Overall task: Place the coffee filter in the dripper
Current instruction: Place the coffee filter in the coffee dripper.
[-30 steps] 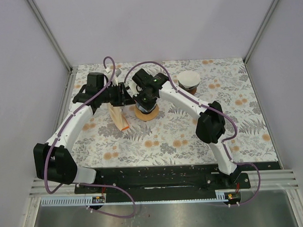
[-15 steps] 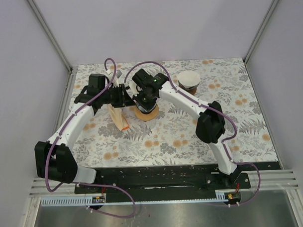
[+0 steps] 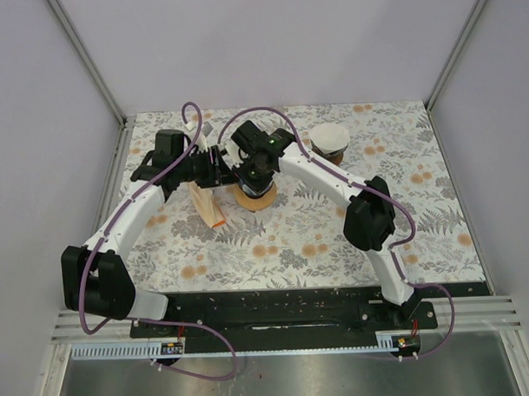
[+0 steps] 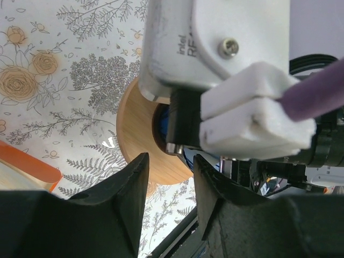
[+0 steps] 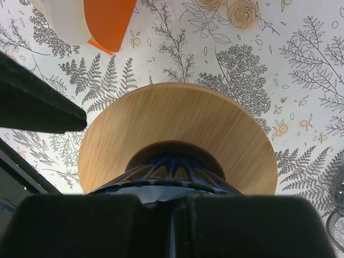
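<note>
Only the robot's right gripper holds the coffee filter in the dripper, so the left gripper will pinch the dripper's rim [image 4: 188, 162] before the right gripper opens.
The dripper [image 5: 172, 167] is blue ribbed glass on a round wooden base [image 3: 257, 200], at the table's middle back. My right gripper [image 3: 253, 179] is straight above it; in the right wrist view it [image 5: 174, 203] is shut on the white paper coffee filter [image 5: 155, 191], which sits at the dripper's rim. My left gripper [image 3: 218, 165] hovers just left of the dripper. In the left wrist view it [image 4: 171, 167] is open and empty, facing the wooden base [image 4: 134, 134] and the right wrist's camera housing [image 4: 215, 43].
An orange and cream filter pack [image 3: 206, 205] lies just left of the dripper, under the left arm; it also shows in the right wrist view [image 5: 107, 21]. A brown bowl with a white top [image 3: 330, 140] stands at the back right.
My left gripper has edged a little to the right, closer to the dripper and the right wrist. The right gripper has stayed over the dripper.
</note>
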Motion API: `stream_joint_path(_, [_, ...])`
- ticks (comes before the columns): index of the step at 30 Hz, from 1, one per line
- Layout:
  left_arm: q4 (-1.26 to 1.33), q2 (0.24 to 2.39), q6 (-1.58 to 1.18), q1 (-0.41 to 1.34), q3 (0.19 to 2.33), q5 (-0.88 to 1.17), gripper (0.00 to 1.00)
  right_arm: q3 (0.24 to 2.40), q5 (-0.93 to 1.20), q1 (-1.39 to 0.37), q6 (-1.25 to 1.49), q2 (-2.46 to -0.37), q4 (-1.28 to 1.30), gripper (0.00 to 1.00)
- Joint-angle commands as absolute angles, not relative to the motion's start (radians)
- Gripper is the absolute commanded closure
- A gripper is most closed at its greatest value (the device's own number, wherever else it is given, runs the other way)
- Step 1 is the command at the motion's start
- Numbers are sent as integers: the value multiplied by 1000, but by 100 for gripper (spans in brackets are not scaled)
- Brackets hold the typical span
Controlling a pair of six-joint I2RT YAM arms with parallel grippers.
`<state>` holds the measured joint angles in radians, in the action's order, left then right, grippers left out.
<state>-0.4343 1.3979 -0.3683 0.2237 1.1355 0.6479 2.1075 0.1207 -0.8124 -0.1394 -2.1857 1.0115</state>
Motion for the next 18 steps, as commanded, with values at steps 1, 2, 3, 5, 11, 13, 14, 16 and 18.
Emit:
stream_joint_path(1, [-371,1385,-387,232,1131,695,60,2068,167,-828,-107,-2332,1048,100])
stream_joint_path(2, [-376,1385,-388,233,1134,702,61,2077,166,-828,-109,-2327,1052,100])
stream_joint_path(3, [-376,1384,-388,233,1138,703,61,2088,160,-828,-112,-2326,1058,100])
stream_joint_path(5, [-376,1374,-388,230,1144,704,61,2105,152,-828,-115,-2325,1068,100])
stream_joint_path(11, [-341,1335,-445,170,1135,776,53,2117,153,-828,-120,-2330,1077,100])
stream_joint_path(13, [-342,1328,-445,170,1128,770,51,2123,152,-828,-118,-2333,1080,100])
stream_joint_path(14, [-339,1327,-452,172,1123,770,51,2128,152,-828,-120,-2333,1081,100])
stream_joint_path(16, [-336,1336,-451,184,1112,755,50,2135,150,-828,-120,-2332,1083,100])
stream_joint_path(18, [-334,1347,-446,207,1109,743,50,2141,152,-828,-120,-2332,1085,100])
